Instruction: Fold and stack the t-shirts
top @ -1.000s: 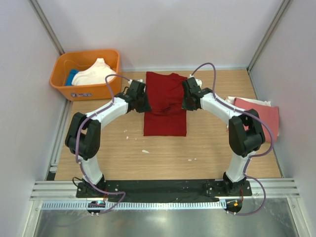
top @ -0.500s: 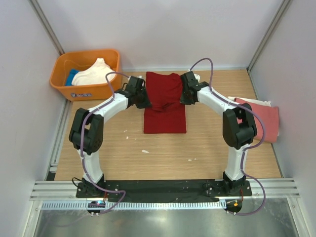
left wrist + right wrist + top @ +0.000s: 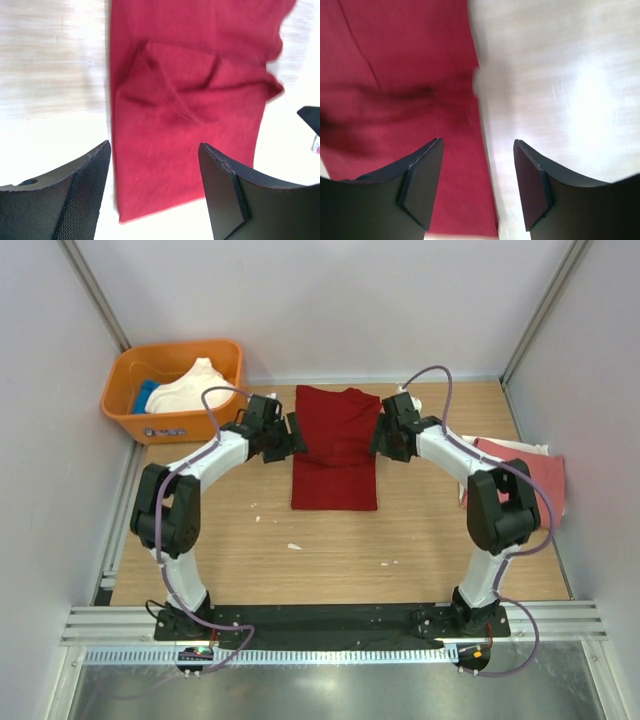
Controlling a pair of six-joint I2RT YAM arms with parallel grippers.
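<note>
The dark red t-shirt on the table has a near left corner (image 3: 294,507) (image 3: 121,219) that my left gripper should go to next and close on.
A dark red t-shirt (image 3: 335,450) lies folded into a narrow strip in the middle of the wooden table (image 3: 330,540), with a folded-over layer on its far half. My left gripper (image 3: 293,434) stands open at the shirt's left edge, holding nothing. My right gripper (image 3: 380,438) stands open at its right edge, also with nothing in it. The left wrist view shows the red shirt (image 3: 190,100) flat below the left gripper (image 3: 154,152). In the right wrist view, the right gripper (image 3: 477,147) straddles the edge of the red shirt (image 3: 395,75).
An orange tub (image 3: 130,420) at the back left holds a cream shirt (image 3: 190,388) and a blue one (image 3: 147,395). A salmon-pink shirt (image 3: 530,475) lies over a white one (image 3: 470,443) at the right. White walls enclose the table.
Both grippers have opened and let go of the red shirt, then drawn outward to its side edges. The shirt's folded-over layer now lies flat.
</note>
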